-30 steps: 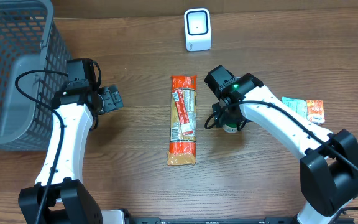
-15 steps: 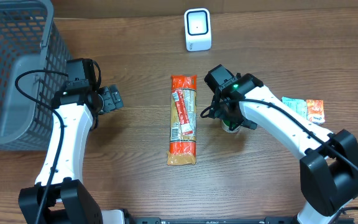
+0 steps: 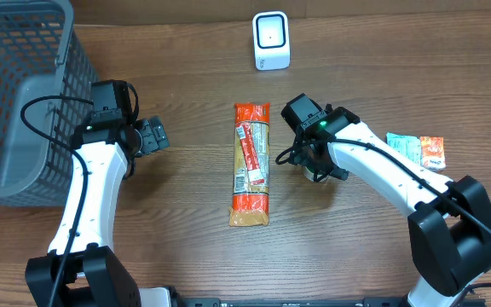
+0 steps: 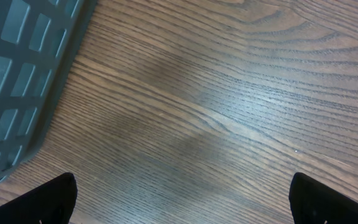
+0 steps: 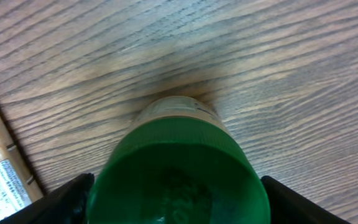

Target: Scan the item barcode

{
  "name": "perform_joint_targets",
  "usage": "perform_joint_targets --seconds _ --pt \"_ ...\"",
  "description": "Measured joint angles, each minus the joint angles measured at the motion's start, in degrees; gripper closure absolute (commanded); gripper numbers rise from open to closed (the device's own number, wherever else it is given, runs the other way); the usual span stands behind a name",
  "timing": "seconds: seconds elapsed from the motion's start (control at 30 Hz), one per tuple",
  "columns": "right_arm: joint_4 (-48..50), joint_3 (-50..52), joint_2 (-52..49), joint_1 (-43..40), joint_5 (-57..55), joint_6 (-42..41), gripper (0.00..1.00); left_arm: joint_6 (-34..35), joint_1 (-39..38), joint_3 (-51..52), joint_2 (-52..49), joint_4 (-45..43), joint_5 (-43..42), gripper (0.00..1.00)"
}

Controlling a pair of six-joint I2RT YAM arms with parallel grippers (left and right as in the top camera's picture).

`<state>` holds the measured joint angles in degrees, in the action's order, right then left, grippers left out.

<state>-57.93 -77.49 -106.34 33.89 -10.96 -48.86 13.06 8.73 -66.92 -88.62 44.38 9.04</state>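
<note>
My right gripper is twisted on the green cap, crooked to the barcode scanner; I will open, square up and grip the bottle point(image 3: 316, 174) before lifting.
A bottle with a green cap point(image 5: 178, 163) stands upright on the wooden table and fills the lower part of the right wrist view. Its pale body shows just beyond the cap. My right gripper point(image 3: 317, 165) is straight above it, and its two dark fingers press against opposite sides of the cap, so it is shut on the bottle. In the overhead view the gripper hides the bottle. The white barcode scanner point(image 3: 271, 40) stands at the back of the table. My left gripper point(image 3: 153, 135) hangs open over bare wood beside the basket, with nothing between its fingers point(image 4: 55, 199).
A long orange packet point(image 3: 251, 164) lies in the middle of the table, just left of the right gripper. A grey mesh basket point(image 3: 15, 94) fills the left side, and its wall shows in the left wrist view point(image 4: 17, 81). Small sachets point(image 3: 420, 149) lie at the right.
My right gripper has shifted slightly over the bottle, which now sits hidden beneath it, and its fingers have come in against the green cap. The left arm has not moved.
</note>
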Motion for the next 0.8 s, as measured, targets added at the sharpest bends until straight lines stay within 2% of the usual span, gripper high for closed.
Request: perform_joint_targets --seconds 0.07,0.13,0.23,0.5,0.67,0.8 --pt "0.02 0.00 0.00 0.00 -0.13 1.53 0.29 0.00 0.00 0.00 0.00 0.00 -0.02 0.00" --pt "-0.04 0.00 0.00 0.00 -0.31 3.21 0.44 0.00 0.00 0.00 0.00 0.00 -0.02 0.00" --pt "0.24 -0.02 0.07 0.00 -0.55 8.15 0.47 0.00 0.00 0.00 0.00 0.00 -0.02 0.00" --pt "-3.19 -0.02 0.22 0.02 -5.05 21.09 0.39 0.00 0.00 0.00 0.00 0.00 -0.02 0.00" --pt "-4.26 0.04 0.22 0.00 -8.94 23.74 0.23 0.00 0.00 0.00 0.00 0.00 -0.02 0.00" --pt "-3.45 0.04 0.22 0.00 -8.59 24.65 0.23 0.00 0.00 0.00 0.00 0.00 -0.02 0.00"
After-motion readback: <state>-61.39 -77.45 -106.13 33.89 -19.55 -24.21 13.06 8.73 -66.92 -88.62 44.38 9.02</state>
